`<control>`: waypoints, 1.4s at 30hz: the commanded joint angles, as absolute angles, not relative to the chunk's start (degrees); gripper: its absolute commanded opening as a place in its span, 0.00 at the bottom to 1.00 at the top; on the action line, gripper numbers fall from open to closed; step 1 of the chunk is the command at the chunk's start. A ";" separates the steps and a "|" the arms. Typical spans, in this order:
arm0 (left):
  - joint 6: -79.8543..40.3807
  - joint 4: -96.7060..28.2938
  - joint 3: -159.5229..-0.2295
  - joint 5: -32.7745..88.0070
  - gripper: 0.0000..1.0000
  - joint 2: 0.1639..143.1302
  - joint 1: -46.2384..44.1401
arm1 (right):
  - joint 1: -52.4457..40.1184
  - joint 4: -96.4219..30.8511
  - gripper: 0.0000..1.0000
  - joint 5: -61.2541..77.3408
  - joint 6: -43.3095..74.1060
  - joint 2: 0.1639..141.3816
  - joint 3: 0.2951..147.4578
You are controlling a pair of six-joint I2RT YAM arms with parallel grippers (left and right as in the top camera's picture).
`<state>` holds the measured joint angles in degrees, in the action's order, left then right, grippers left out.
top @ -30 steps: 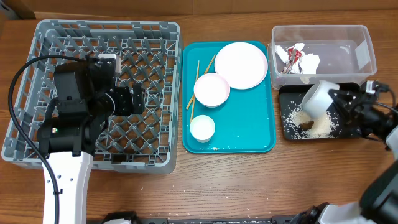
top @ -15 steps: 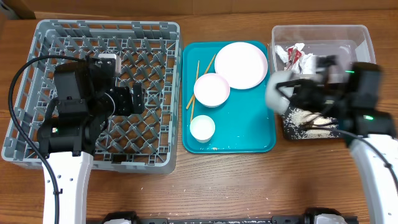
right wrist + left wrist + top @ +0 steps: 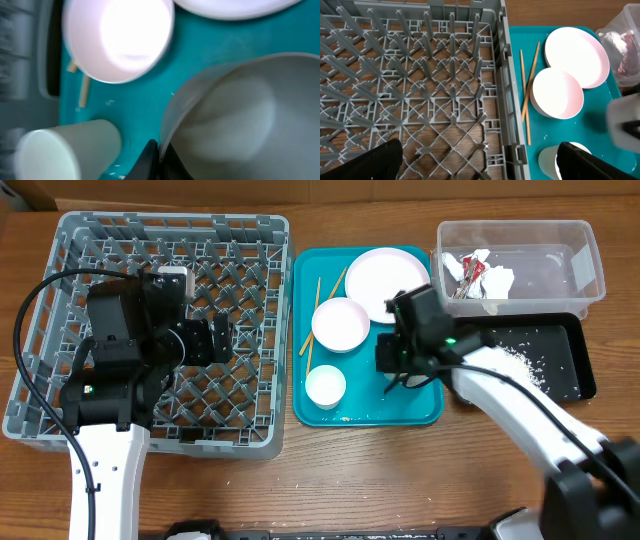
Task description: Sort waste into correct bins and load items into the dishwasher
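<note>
My left gripper will next move to the small cup's rim point(image 3: 309, 380) point(image 3: 557, 153), on the side toward the dish rack, and close there.
My right gripper point(image 3: 159, 155) is shut on the rim of a white bowl point(image 3: 225, 115), held low over the teal serving tray point(image 3: 425, 405). In the overhead view my right gripper point(image 3: 395, 365) hides that bowl. On the teal tray lie the plate point(image 3: 388, 283), the second white bowl point(image 3: 340, 323), the small cup point(image 3: 325, 385) and the chopsticks point(image 3: 310, 320). White rice grains point(image 3: 515, 360) lie in the black tray point(image 3: 570, 375). Tissue and the red wrapper point(image 3: 475, 272) sit in the clear tub point(image 3: 560, 240). My left gripper point(image 3: 485, 167) is open and empty over the grey dish rack point(image 3: 60, 240).
The dish rack point(image 3: 445, 75) holds nothing and stands directly left of the teal tray. The left arm's black cable point(image 3: 30, 310) loops over the rack's left side. Bare wooden table point(image 3: 350, 480) runs along the front.
My right arm has swung left from over the black tray to over the teal tray, carrying the bowl. The rice now lies bare in the black tray. The left arm has not moved.
</note>
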<state>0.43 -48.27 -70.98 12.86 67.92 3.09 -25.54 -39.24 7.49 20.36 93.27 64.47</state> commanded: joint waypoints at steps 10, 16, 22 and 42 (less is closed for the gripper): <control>1.08 -47.94 -72.23 13.26 1.00 68.25 2.98 | -25.82 -41.08 0.35 9.78 21.04 98.08 65.65; 1.08 -47.68 -72.23 15.44 1.00 68.25 2.98 | -25.58 -41.85 0.64 14.00 21.10 97.65 67.79; -2.90 -48.56 -72.23 20.47 1.00 68.25 2.74 | -24.27 -49.93 0.71 14.68 21.30 94.50 78.85; -29.95 -53.71 -72.58 7.35 0.66 86.78 -26.70 | -14.48 -62.30 0.89 14.66 21.26 92.64 86.59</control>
<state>-23.97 -55.22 -71.18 10.55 81.89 -23.59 -14.68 -62.28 14.72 21.19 93.17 85.93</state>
